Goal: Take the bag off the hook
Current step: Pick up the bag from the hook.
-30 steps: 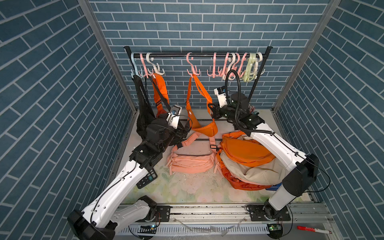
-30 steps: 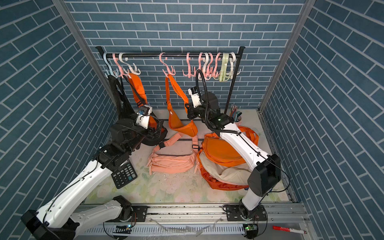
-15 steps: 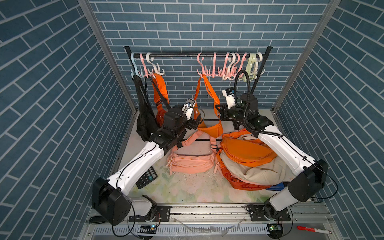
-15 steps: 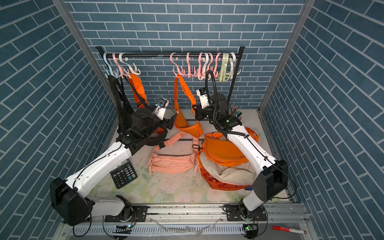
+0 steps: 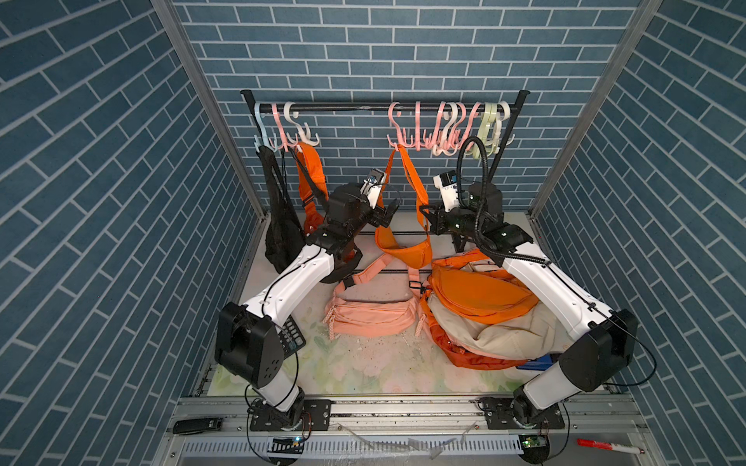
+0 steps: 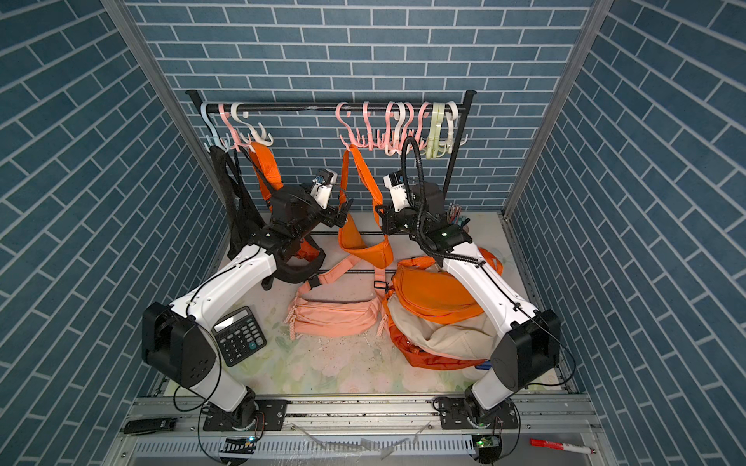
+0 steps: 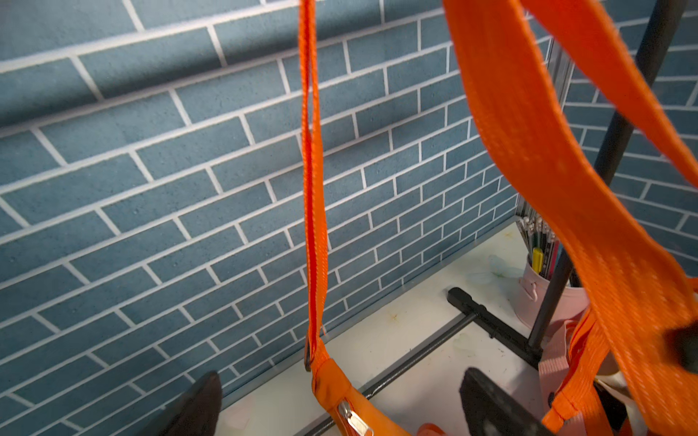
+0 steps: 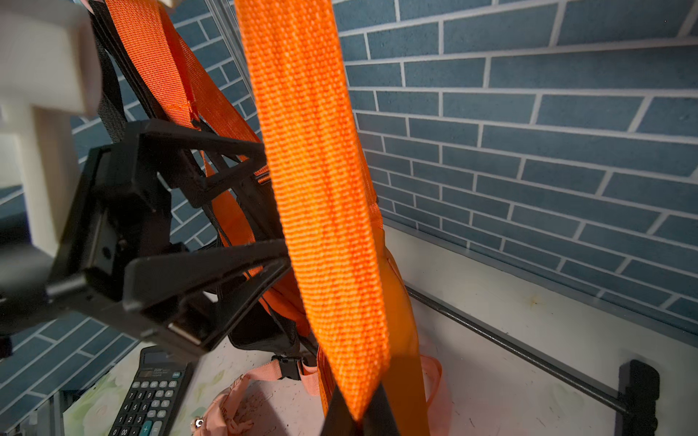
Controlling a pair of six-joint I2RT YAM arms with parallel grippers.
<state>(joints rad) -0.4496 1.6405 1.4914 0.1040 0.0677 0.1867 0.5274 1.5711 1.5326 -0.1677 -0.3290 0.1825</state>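
The bag's zipper end has my open left gripper low; it should rise and take the bag's thin strap (image 7: 315,287), nearer the pink hook.
An orange bag (image 5: 403,247) (image 6: 365,250) hangs by its strap from a pink hook (image 5: 397,142) (image 6: 351,141) on the black rail. My right gripper (image 5: 424,214) (image 6: 380,214) is shut on the bag's broad right strap (image 8: 321,188), which runs down into its closed fingers (image 8: 355,415). My left gripper (image 5: 389,212) (image 6: 343,212) stands open at the bag's left side. In the left wrist view its fingers (image 7: 200,400) straddle the bag's zipper end, below the thin strap (image 7: 313,226), without touching it. The right wrist view also shows this open gripper (image 8: 275,202).
A black bag (image 5: 280,226) and another orange bag (image 5: 313,177) hang at the rail's left end. On the table lie a peach bag (image 5: 371,318), an orange bag (image 5: 480,290) on a beige one (image 5: 504,335), and a calculator (image 6: 238,335). A pencil cup (image 7: 544,287) stands by the rack's post.
The hook with the orange bag has slid right along the rail, my right gripper moving with the strap. My left arm swung from the left-hand bags to this bag's left strap.
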